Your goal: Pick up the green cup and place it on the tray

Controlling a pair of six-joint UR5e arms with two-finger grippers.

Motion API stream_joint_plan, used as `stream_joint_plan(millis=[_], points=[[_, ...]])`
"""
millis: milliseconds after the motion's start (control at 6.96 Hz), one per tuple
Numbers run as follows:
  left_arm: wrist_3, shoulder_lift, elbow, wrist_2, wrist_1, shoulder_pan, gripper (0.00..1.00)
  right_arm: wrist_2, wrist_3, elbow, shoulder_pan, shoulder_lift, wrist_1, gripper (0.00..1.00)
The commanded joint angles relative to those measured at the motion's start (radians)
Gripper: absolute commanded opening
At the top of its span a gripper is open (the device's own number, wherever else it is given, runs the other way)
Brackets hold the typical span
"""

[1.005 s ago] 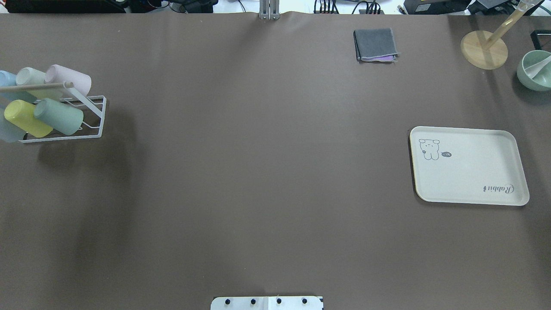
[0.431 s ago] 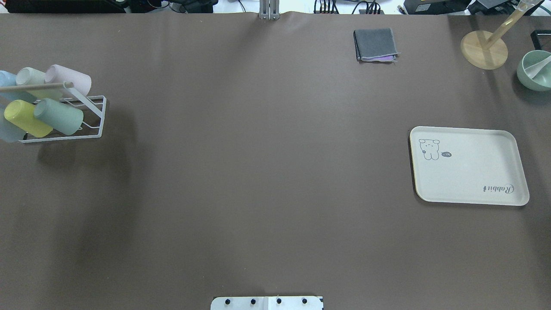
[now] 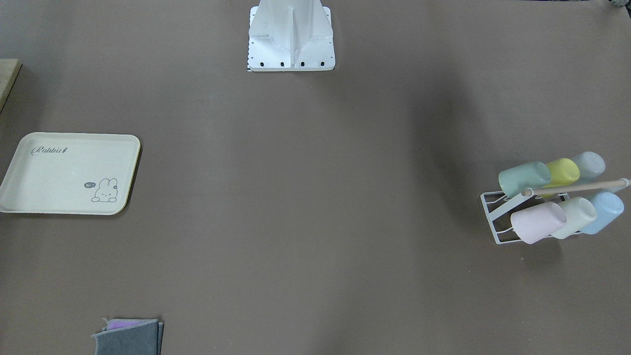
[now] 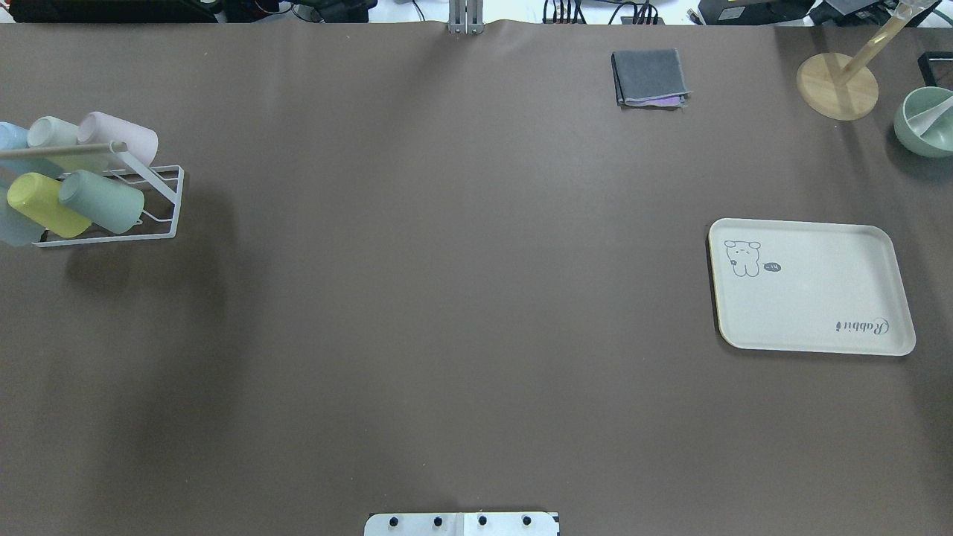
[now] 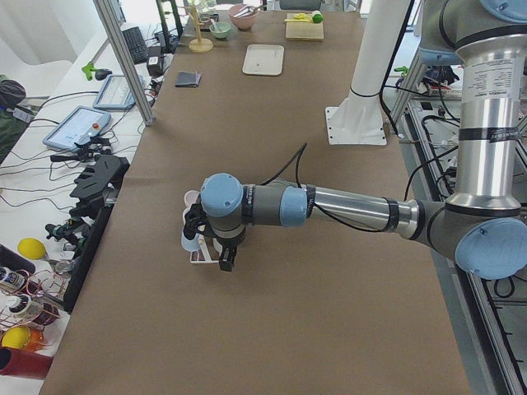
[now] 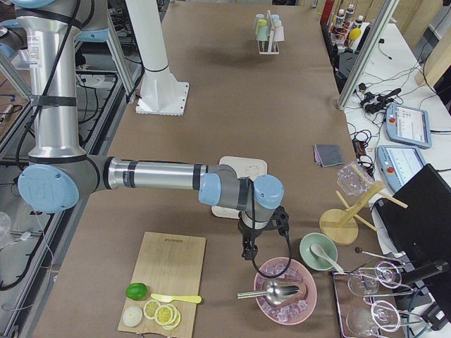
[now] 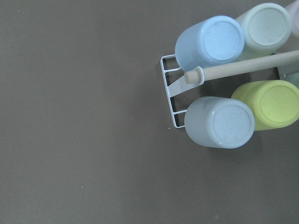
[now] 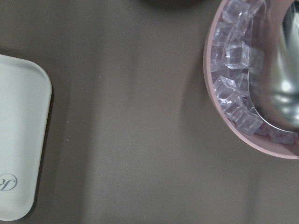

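Note:
The cream Rabbit tray has a printed word on it. Next, my right gripper should go there and close on the tray's short edge (image 3: 13, 159) (image 8: 42, 163) beside that word.
The green cup (image 4: 100, 201) lies mouth-down on a peg at the near right end of a white wire rack (image 4: 160, 212) at the table's left; it also shows in the front view (image 3: 523, 178). The cream Rabbit tray (image 4: 811, 286) lies bare at the right, and in the front view (image 3: 69, 172). My left gripper (image 5: 211, 252) hangs over the rack's far end, above the blue cup (image 7: 210, 42) and grey-blue cup (image 7: 219, 122). My right gripper (image 6: 250, 250) is past the tray (image 8: 18, 140), beside a pink ice bowl (image 8: 243, 107). I cannot tell whether either gripper is open or shut.
The rack also holds yellow (image 4: 41, 205), pink (image 4: 119, 138) and cream-green (image 4: 56, 134) cups. A grey cloth (image 4: 649, 77), wooden stand (image 4: 837, 85) and green bowl (image 4: 925, 121) sit at the back right. A cutting board (image 6: 165, 282) lies beyond the tray.

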Motion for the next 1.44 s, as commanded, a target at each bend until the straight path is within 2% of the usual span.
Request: stream_joint_plan(millis=[0, 287, 431, 718, 862, 1005, 1293], points=[[0.007, -0.006, -0.013, 0.011, -0.029, 0.0, 0.99, 0.003, 0.001, -0.012, -0.019, 0.007, 0.004, 1.0], [0.005, -0.012, -0.022, 0.009, -0.066, 0.0, 0.99, 0.0, 0.043, -0.033, -0.114, 0.038, 0.025, 1.0], [0.002, -0.046, -0.034, 0.009, -0.058, 0.0, 0.99, -0.005, 0.267, -0.039, -0.16, 0.045, 0.072, 1.0], [0.001, -0.102, -0.039, 0.011, -0.054, 0.029, 0.99, 0.002, 0.4, -0.123, -0.223, 0.049, 0.311, 1.0], [-0.001, -0.121, -0.066, 0.017, -0.052, 0.07, 0.98, 0.024, 0.597, -0.125, -0.243, 0.047, 0.411, 1.0], [-0.004, -0.121, -0.13, 0.096, -0.051, 0.125, 0.98, 0.045, 0.689, -0.119, -0.286, 0.047, 0.477, 1.0], [-0.005, -0.12, -0.273, 0.277, -0.003, 0.274, 0.98, 0.117, 0.76, -0.122, -0.363, 0.05, 0.481, 1.0]])
